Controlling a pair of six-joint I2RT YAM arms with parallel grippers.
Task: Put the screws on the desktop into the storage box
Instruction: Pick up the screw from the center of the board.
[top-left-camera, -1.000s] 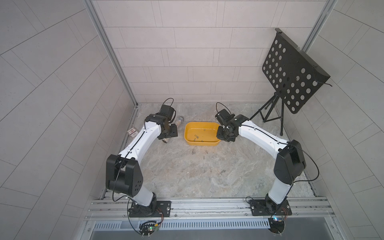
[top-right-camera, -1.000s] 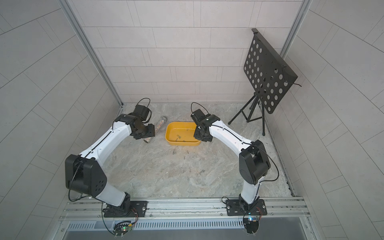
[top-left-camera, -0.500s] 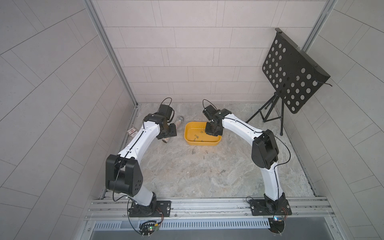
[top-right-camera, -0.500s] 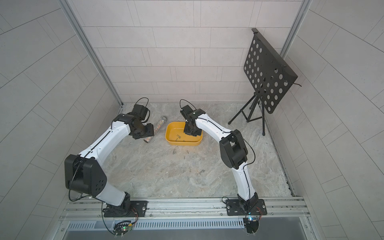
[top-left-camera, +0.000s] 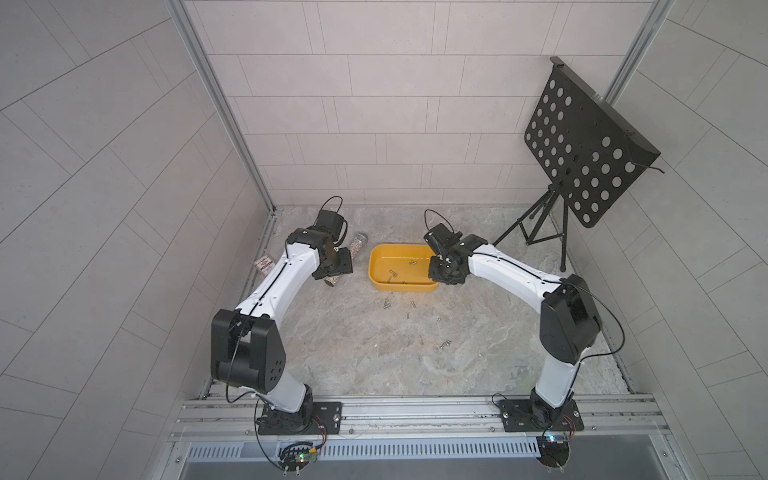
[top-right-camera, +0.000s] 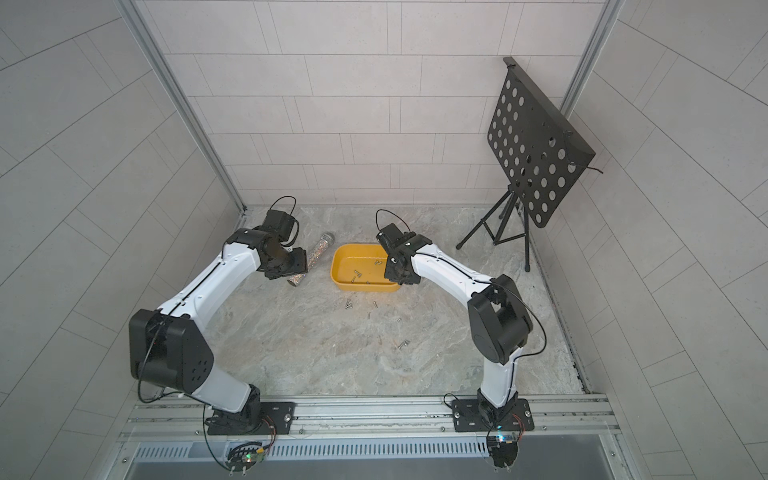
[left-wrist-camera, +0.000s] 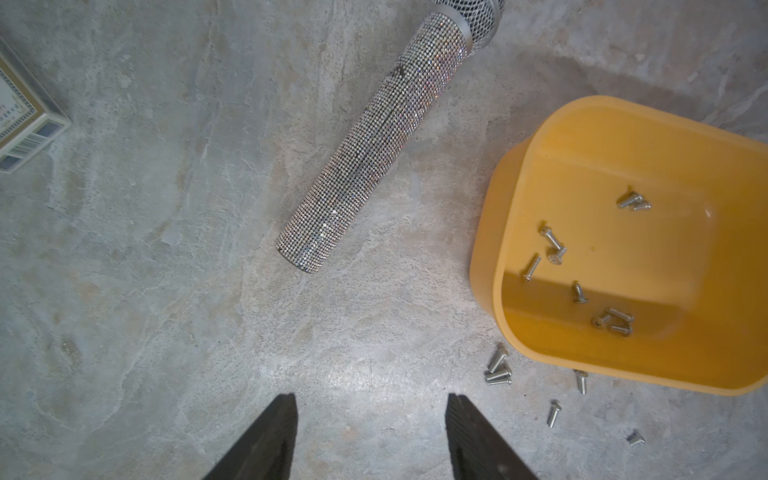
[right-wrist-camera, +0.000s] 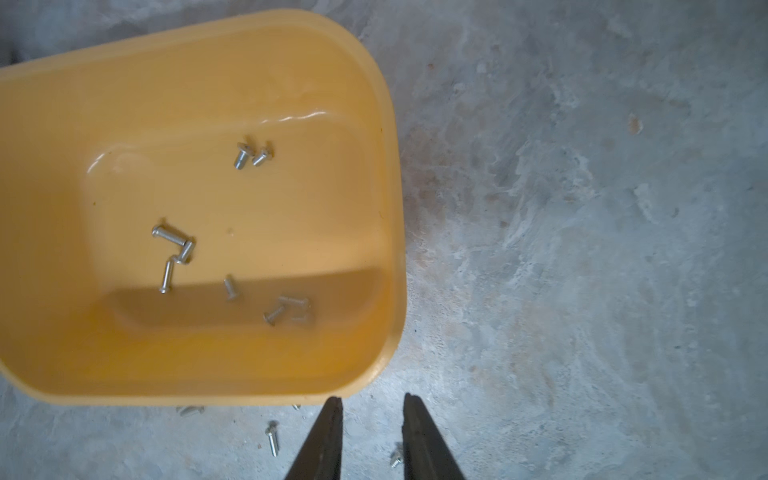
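The fingers of my left gripper should close on the body of the screw (top-left-camera: 408, 316) (left-wrist-camera: 552, 416) that lies just in front of the single screw against the storage box's near side.
The yellow storage box (top-left-camera: 371, 266) (top-right-camera: 334, 270) sits at the back middle of the marble desktop (top-left-camera: 374, 353). Several screws (left-wrist-camera: 552, 245) (right-wrist-camera: 170, 237) lie inside it. More screws (top-left-camera: 387, 304) (top-right-camera: 402, 344) are scattered on the desktop in front of it, some close to its near wall (left-wrist-camera: 498, 370) (right-wrist-camera: 272, 436). My right gripper (right-wrist-camera: 372, 403) (top-left-camera: 442, 276) hangs by the box's right end, just off a rounded corner, open a little with nothing between its fingers. My left gripper (left-wrist-camera: 370, 401) (top-left-camera: 332, 276) hovers left of the box, open wide and empty.
A glittery tube with a mesh cap (left-wrist-camera: 374, 145) (top-right-camera: 322, 249) lies under the left arm, left of the box. A small card box (left-wrist-camera: 20, 120) (top-left-camera: 264, 264) rests by the left wall. A black perforated stand on a tripod (top-left-camera: 582, 153) fills the back right corner.
My right gripper swung over the box, came back to its right end, and its jaws parted. The left arm has held still.
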